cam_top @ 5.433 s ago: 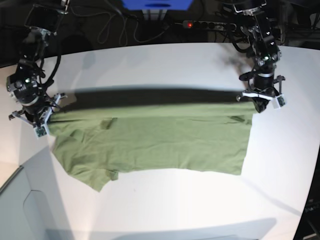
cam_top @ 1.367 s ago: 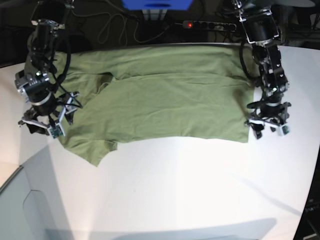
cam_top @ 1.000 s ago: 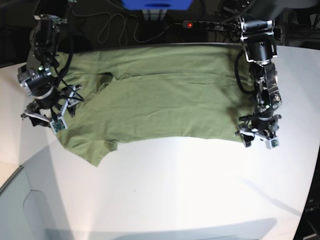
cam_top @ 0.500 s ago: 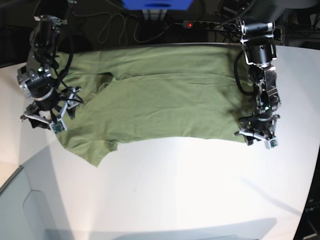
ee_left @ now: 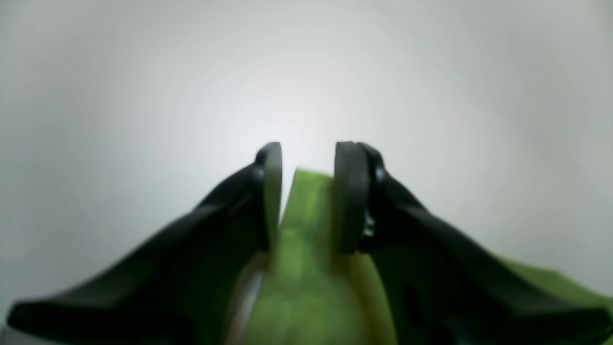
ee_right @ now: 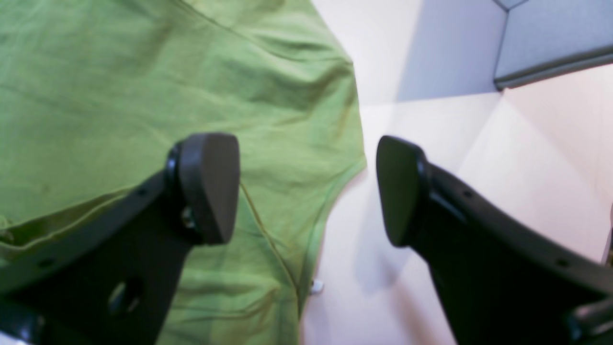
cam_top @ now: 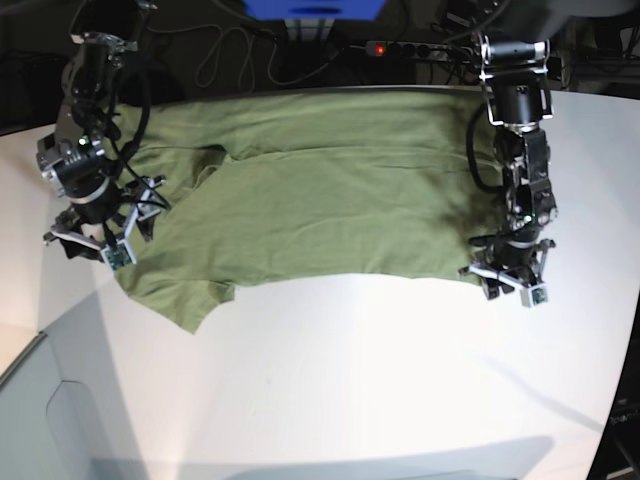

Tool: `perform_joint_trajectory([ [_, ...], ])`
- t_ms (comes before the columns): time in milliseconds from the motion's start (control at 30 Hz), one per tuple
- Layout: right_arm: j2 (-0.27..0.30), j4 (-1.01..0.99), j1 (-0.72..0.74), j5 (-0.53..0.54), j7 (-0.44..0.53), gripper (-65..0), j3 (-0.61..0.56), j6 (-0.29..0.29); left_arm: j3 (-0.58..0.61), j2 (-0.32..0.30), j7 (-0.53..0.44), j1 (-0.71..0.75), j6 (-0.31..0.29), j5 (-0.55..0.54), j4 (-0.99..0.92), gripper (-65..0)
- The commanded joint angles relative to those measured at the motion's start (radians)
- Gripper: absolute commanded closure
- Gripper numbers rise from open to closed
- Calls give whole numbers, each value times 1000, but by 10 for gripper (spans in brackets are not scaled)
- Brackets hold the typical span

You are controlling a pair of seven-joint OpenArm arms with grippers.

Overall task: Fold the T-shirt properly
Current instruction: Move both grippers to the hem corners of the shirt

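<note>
I will open my left gripper, shift it inward and pinch a fuller fold (cam_top: 476,273), because the T-shirt's front corner sits loosely in the gap between that gripper's fingers.
The olive-green T-shirt (cam_top: 320,190) lies spread across the back half of the white table (cam_top: 350,380), one sleeve hanging toward the front left. My left gripper (cam_top: 505,285) sits low at the shirt's front right corner. In the left wrist view its fingers (ee_left: 347,191) stand narrow, with the T-shirt's (ee_left: 306,268) corner between them, not yet pinched. My right gripper (cam_top: 95,240) hovers at the shirt's left edge. In the right wrist view the right gripper (ee_right: 306,187) is wide open, one finger over the T-shirt (ee_right: 119,96) and the other over bare table.
A power strip (cam_top: 410,48) with a red light, cables and a blue object (cam_top: 315,10) lie behind the table's far edge. A grey panel (cam_top: 40,420) borders the front left corner, and the grey panel (ee_right: 550,38) also shows in the right wrist view.
The left gripper's jaws have widened a little and are now at the shirt's front right corner, and it has shifted slightly left. The right arm has barely moved and is now open.
</note>
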Motion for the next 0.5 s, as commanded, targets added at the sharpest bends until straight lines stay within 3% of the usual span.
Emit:
perform_joint_trajectory([
  [0,9,16,8,3,19,-429,3,5,-4,-13,-24,-15,3,-5,28,-178],
  [100,9,16,8,5,19,-429,3,5,-4,-11,-24,-10,4,-6,33,-199],
  [300,9,16,6,5,19,-429,3,5,-2,-7,-18,-10,4,0,28,-390],
  [467,9,16,11,5,19,-429,3,5,1,-7,-23,-8,-1,-1,5,-378],
])
